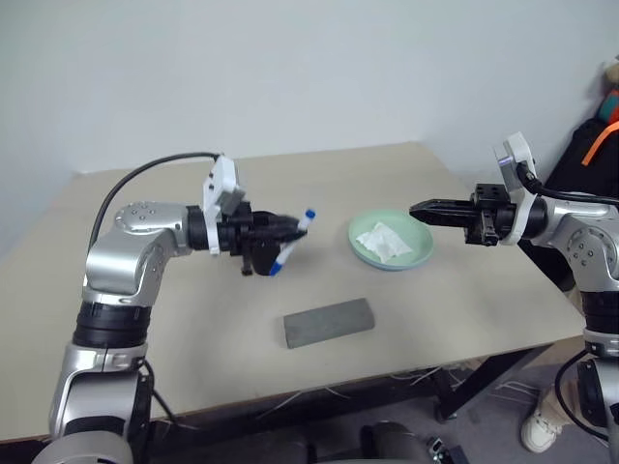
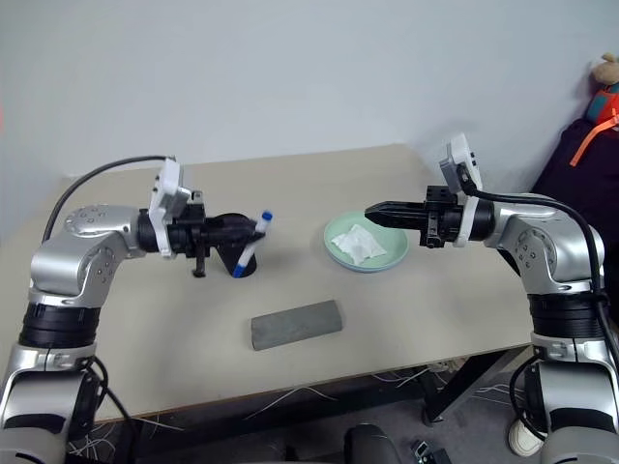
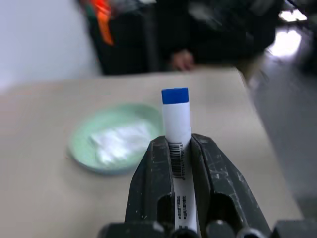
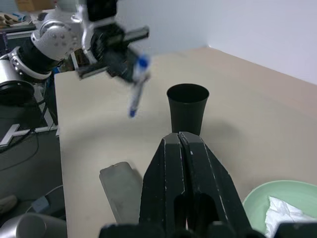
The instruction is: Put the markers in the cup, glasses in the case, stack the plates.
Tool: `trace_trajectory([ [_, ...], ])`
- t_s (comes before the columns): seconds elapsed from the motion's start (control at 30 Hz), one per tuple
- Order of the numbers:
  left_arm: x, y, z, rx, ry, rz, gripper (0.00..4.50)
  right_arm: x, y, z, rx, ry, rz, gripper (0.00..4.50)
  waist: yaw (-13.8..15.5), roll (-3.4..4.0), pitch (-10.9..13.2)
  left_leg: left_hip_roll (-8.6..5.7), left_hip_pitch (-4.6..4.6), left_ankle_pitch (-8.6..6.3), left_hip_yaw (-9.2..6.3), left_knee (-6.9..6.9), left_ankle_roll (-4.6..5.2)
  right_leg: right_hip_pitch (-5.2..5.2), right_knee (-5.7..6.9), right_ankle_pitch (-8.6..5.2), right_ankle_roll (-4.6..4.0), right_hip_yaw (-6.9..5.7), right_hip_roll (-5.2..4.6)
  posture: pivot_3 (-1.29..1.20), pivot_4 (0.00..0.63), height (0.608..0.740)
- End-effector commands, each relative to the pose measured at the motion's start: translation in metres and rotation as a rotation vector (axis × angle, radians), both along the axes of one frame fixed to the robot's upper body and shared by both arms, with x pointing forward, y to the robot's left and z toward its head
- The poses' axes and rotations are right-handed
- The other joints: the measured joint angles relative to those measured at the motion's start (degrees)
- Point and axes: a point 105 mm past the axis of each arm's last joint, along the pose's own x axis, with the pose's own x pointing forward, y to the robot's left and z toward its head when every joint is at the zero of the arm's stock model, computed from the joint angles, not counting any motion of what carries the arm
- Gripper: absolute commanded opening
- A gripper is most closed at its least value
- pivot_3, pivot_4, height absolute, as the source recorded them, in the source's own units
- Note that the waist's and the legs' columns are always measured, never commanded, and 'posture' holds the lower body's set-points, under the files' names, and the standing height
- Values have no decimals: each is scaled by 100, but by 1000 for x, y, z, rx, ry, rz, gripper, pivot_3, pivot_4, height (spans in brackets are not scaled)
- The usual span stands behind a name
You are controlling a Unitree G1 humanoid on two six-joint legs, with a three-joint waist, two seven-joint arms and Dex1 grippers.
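Next, the left gripper releases the white marker inside the black cup (image 1: 270,238), against the side facing the pale green plate. The marker is now held slanted above the table.
My left gripper (image 1: 297,230) is shut on a white marker (image 3: 176,116) with a blue cap, holding it slanted in the air above the table. The black cup (image 4: 187,108) stands upright just beyond and below it, partly hidden by the gripper in the eye views. A pale green plate (image 1: 418,249) lies to the right with a crumpled white tissue (image 1: 382,241) in it. The grey case (image 1: 329,322) lies flat nearer the front edge. My right gripper (image 1: 416,208) hovers shut and empty over the plate's right rim, pointing left. The glasses are out of view.
The beige table (image 1: 193,329) has bare surface at the front left and back. Its right edge runs just under my right arm. Dark clothing and an orange strap (image 1: 602,140) hang beyond the table on the right.
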Motion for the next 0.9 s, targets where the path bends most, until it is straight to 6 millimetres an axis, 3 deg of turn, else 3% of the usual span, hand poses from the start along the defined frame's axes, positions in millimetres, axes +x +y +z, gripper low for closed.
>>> trace_trajectory([
  [0.03,21,6,30,-134,-120,146,118,-2,1,15,16,-56,13,0,7,0,0,0,1,0,-2,0,0,0,0,0,0,0,1,0,0,735],
  [0.23,54,22,42,-249,-243,360,118,-2,0,17,19,-60,9,0,21,0,-1,-13,-2,0,-6,7,-1,6,-2,1,0,6,-5,0,0,735],
  [0.43,69,38,42,-277,-298,461,118,-1,-1,18,19,-61,5,0,22,-1,-1,-26,-6,0,-7,6,-1,8,-5,2,1,16,-12,0,0,735],
  [0.9,72,48,-12,-242,-234,518,118,-2,1,17,26,-64,11,0,25,-2,-2,-30,-7,0,-17,7,-1,12,-4,2,2,13,-14,0,0,735],
])
